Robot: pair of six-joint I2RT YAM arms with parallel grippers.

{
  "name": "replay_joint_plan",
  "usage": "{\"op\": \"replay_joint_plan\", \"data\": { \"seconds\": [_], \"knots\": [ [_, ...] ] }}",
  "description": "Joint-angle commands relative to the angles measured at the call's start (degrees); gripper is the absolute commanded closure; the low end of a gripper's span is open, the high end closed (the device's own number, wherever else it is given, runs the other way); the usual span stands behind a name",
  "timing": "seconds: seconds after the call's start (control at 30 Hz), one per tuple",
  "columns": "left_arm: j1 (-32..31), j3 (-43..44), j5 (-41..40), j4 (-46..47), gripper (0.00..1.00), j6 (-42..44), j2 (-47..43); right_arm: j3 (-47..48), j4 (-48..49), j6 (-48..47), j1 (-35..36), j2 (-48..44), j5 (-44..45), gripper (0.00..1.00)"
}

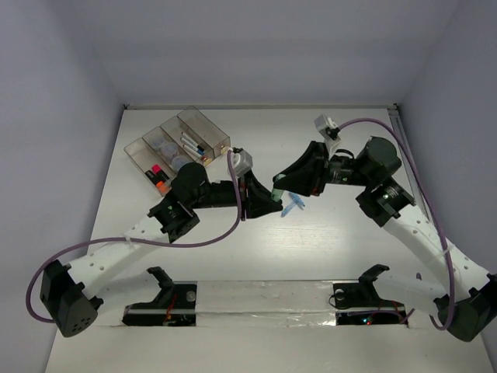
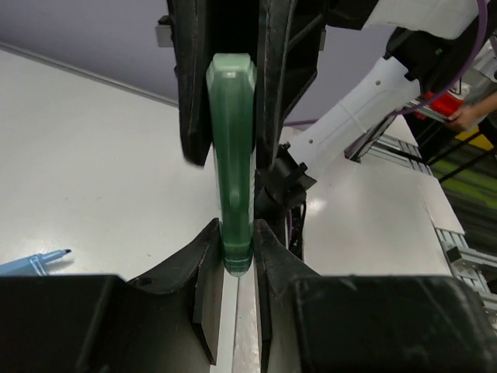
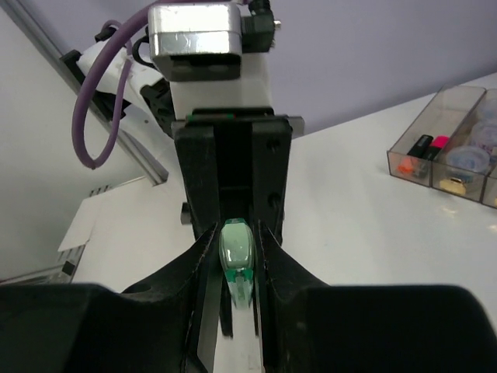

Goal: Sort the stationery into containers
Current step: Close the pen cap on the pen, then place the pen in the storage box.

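The pens' neighbor, the empty clear brown bin [image 1: 215,139], will get the pale-green pen from my left gripper. The pale-green pen still hangs above the table's middle.
A pale-green pen [image 1: 276,193] hangs above the table's middle, gripped from both ends. My left gripper [image 1: 269,203] is shut on one end of it [image 2: 235,249]. My right gripper [image 1: 283,186] is shut on the other end [image 3: 237,250]. The two grippers face each other, fingertips almost touching. An open blue pen [image 1: 291,207] lies on the table just below them, and it also shows in the left wrist view [image 2: 35,263]. The row of four clear brown bins [image 1: 220,132] stands at the back left and holds highlighters [image 1: 158,177], rolls [image 1: 167,151] and pens [image 1: 194,146].
The bins show at the right edge of the right wrist view [image 3: 404,144]. Purple cables [image 1: 233,225] loop from both wrists. Black brackets [image 1: 161,278] and a taped strip lie along the table's near edge.
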Motion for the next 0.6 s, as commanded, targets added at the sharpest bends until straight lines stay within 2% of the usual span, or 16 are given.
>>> {"op": "replay_joint_plan", "data": {
  "seconds": [0.0,0.17,0.33,0.4,0.43,0.47,0.53,0.57],
  "knots": [
    [-0.41,6.94,-3.17,10.88,1.0,0.74,-0.19,-1.56,-6.88,-2.26,5.6,2.91,-0.53,1.0],
    [-0.41,5.72,-5.7,11.22,1.0,0.66,-1.5,-3.67,-6.27,-2.61,6.13,2.65,2.9,1.0],
    [-0.41,0.71,-10.37,13.25,1.0,-1.01,-3.44,-5.6,-5.04,-2.36,6.13,0.11,8.86,1.0],
    [-0.41,-1.74,-11.77,14.39,1.0,-1.71,-3.96,-6.05,-4.86,-1.74,6.13,-1.74,13.08,0.82],
    [0.11,-2.71,-12.21,15.09,1.0,-2.94,-3.97,-6.4,-4.77,-1.56,6.13,-2.27,16.75,0.6],
    [0.12,-3.68,-13.0,16.31,1.0,-3.47,-4.14,-6.57,-4.69,-1.39,6.13,-2.88,18.7,0.49],
    [1.52,-6.58,-13.71,18.68,1.0,-5.74,-3.62,-6.75,-4.34,-0.68,6.13,-4.55,23.61,0.29],
    [1.53,-7.55,-13.71,19.74,1.0,-6.54,-3.44,-6.67,-4.42,-0.6,6.13,-5.08,25.04,0.25]
  ]
}}
